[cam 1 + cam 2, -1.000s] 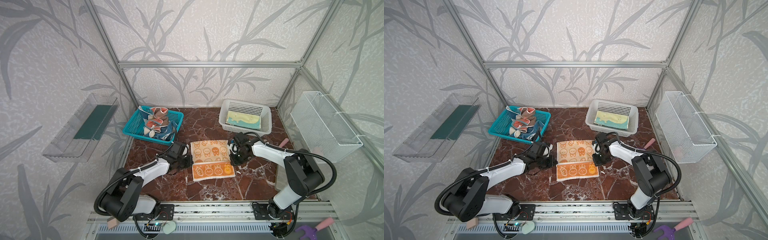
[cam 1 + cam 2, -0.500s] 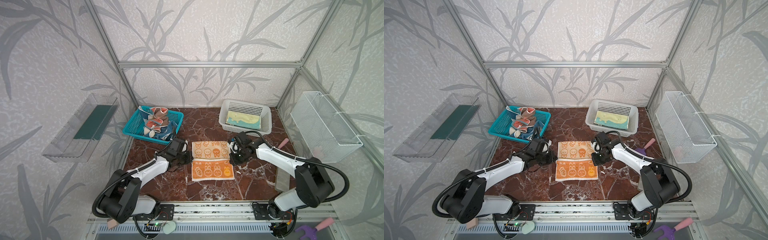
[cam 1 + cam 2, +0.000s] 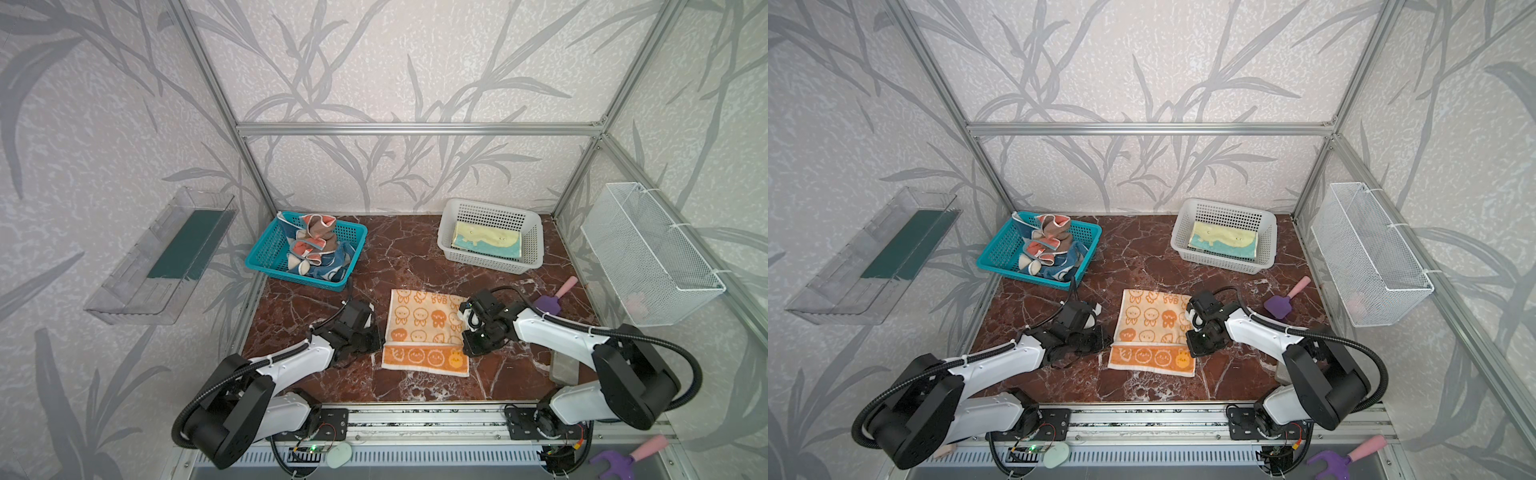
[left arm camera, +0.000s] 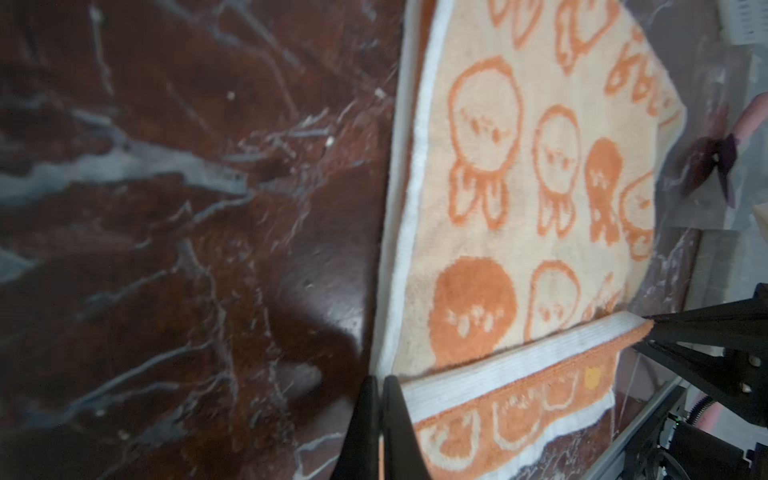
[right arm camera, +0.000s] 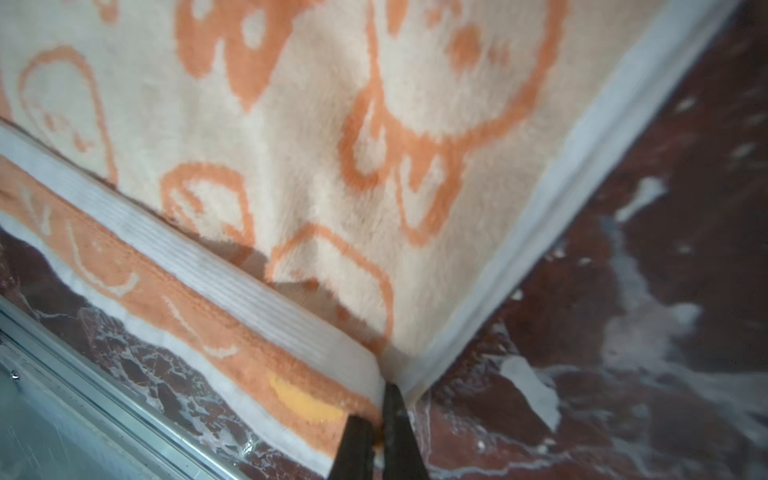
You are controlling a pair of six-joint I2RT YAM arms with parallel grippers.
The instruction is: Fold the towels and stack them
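Observation:
My left gripper is going to put the towel's near corner down on the end of the orange band [image 3: 381, 353] [image 4: 392, 432].
A cream towel [image 3: 419, 316] [image 3: 1150, 318] with orange figures lies mid-table, its far half being folded forward over the near half, which still shows as an orange band [image 3: 424, 359]. My left gripper [image 3: 380, 338] [image 4: 380, 380] is shut on the band's left corner. My right gripper [image 3: 465, 349] [image 5: 374, 401] pinches the right corner, shut. Both wrist views show the towel [image 4: 519, 187] [image 5: 316, 124] close up. Crumpled towels [image 3: 316, 253] fill a teal basket [image 3: 266, 249] at back left. A folded yellow-and-blue towel [image 3: 486, 245] lies in a white basket [image 3: 536, 241] at back right.
A purple scoop with a pink handle [image 3: 552, 301] lies behind my right arm, and a grey block [image 3: 565, 368] sits near that arm's elbow. A wire basket [image 3: 648, 253] hangs on the right wall, a clear shelf [image 3: 166, 257] on the left wall.
Both grippers have drawn the held edge toward the front rail. The towel has slid nearer with them, and more of its cream side shows behind the orange band.

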